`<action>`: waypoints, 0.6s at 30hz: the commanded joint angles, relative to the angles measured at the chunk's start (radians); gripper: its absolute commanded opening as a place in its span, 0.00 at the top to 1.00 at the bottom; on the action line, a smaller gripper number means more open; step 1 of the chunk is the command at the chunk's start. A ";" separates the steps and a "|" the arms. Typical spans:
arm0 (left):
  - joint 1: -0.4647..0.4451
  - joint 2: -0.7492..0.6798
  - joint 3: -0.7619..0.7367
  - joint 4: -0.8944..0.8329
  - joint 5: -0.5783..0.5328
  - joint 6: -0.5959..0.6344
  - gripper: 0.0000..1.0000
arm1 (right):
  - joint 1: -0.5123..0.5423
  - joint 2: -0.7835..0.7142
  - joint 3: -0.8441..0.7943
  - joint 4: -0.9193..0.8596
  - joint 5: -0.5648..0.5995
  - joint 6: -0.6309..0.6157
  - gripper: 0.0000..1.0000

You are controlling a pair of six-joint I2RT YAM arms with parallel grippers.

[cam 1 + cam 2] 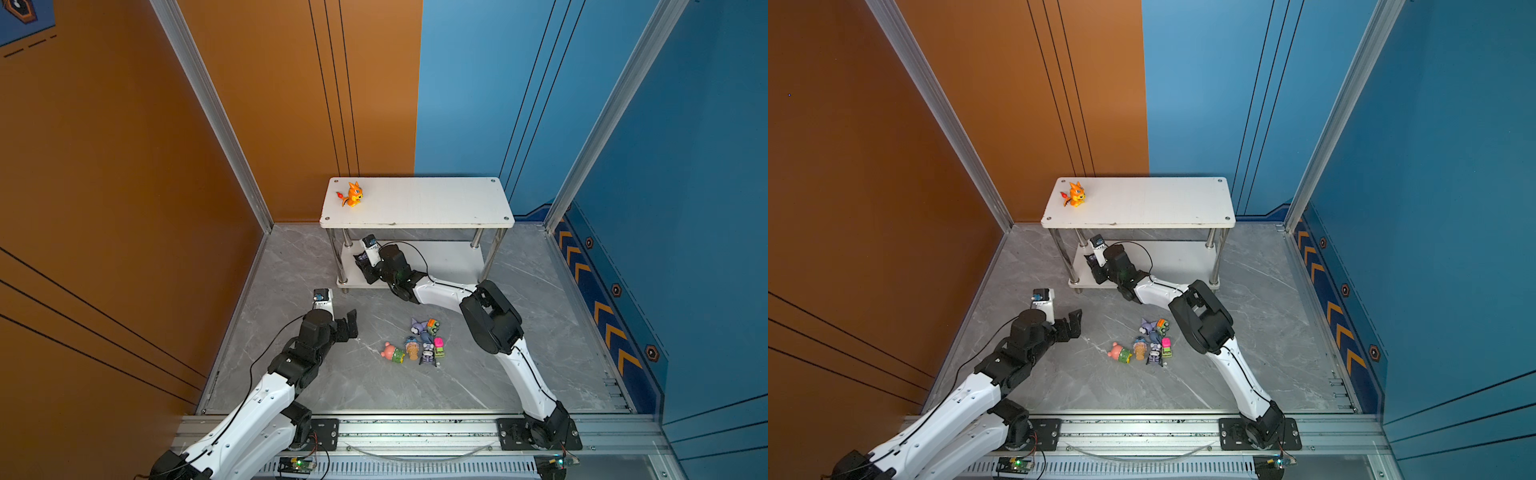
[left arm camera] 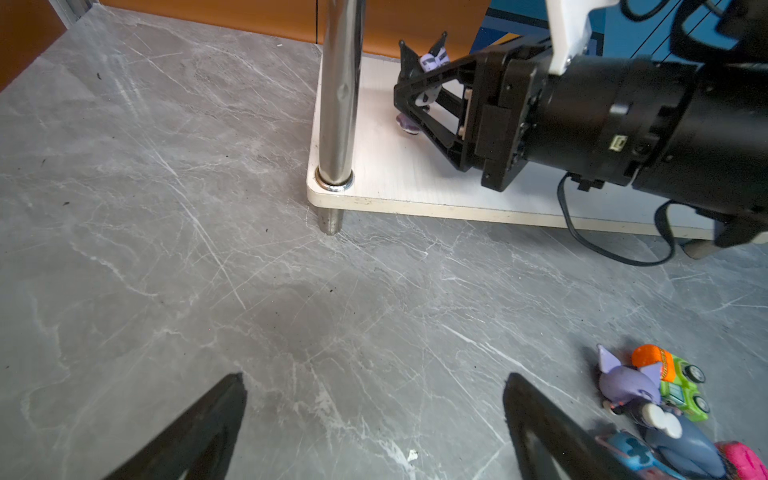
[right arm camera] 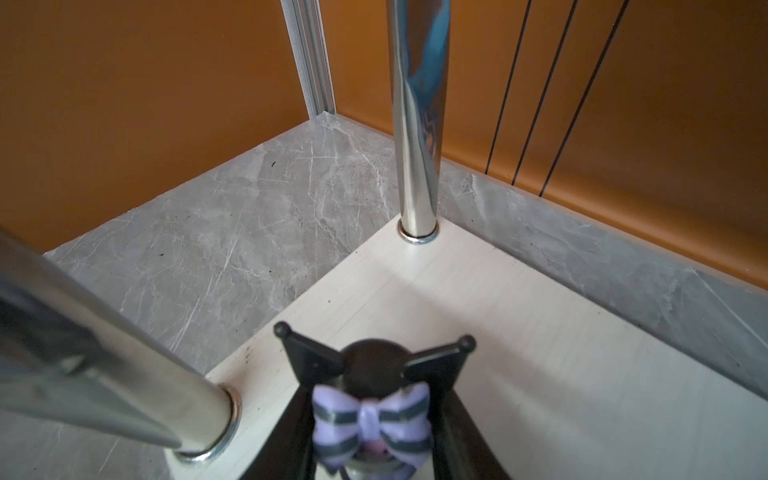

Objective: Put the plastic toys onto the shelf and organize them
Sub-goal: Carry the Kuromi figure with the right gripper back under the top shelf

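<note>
Next, my right gripper lets go of the black-purple imp on the lower board (image 1: 365, 264) (image 3: 379, 454), next to the chrome legs below the orange dragon. The imp is now held upright over that board.
The white two-tier shelf (image 1: 424, 203) (image 1: 1142, 203) stands at the back. An orange dragon (image 1: 352, 194) (image 1: 1074, 194) stands upright on the left end of its top board. My right gripper (image 1: 362, 264) (image 3: 372, 419) reaches across onto the left end of the lower board (image 2: 395, 183). It is shut on a black-purple imp (image 3: 374, 365) (image 2: 432, 62), held upright over the board. My left gripper (image 1: 348, 328) (image 2: 374, 376) hovers open and empty over the floor, left of a pile of toys (image 1: 419, 340) (image 1: 1146, 340).
The pile holds a pink bear (image 1: 392, 352), a cone creature (image 1: 411, 347), an imp (image 1: 428, 353), a pink car (image 1: 439, 347), an orange car (image 2: 665, 374) and a donkey (image 2: 627, 382). A chrome leg (image 2: 338, 91) stands close to the right gripper.
</note>
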 commanded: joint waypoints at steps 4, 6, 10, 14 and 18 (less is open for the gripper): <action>0.011 -0.016 -0.010 -0.018 0.016 0.011 0.02 | -0.008 0.058 0.088 0.047 -0.011 -0.032 0.70; 0.012 -0.021 -0.009 -0.021 0.012 0.013 0.02 | -0.010 0.068 0.095 0.049 -0.006 -0.038 0.69; 0.015 -0.020 -0.012 -0.021 0.013 0.015 0.02 | -0.014 0.075 0.097 0.047 0.000 -0.033 0.68; 0.017 -0.012 -0.011 -0.014 0.017 0.015 0.02 | -0.018 0.069 0.083 0.048 0.010 -0.024 0.68; 0.021 -0.010 -0.010 -0.012 0.019 0.015 0.02 | -0.018 0.052 0.048 0.068 0.020 -0.014 0.65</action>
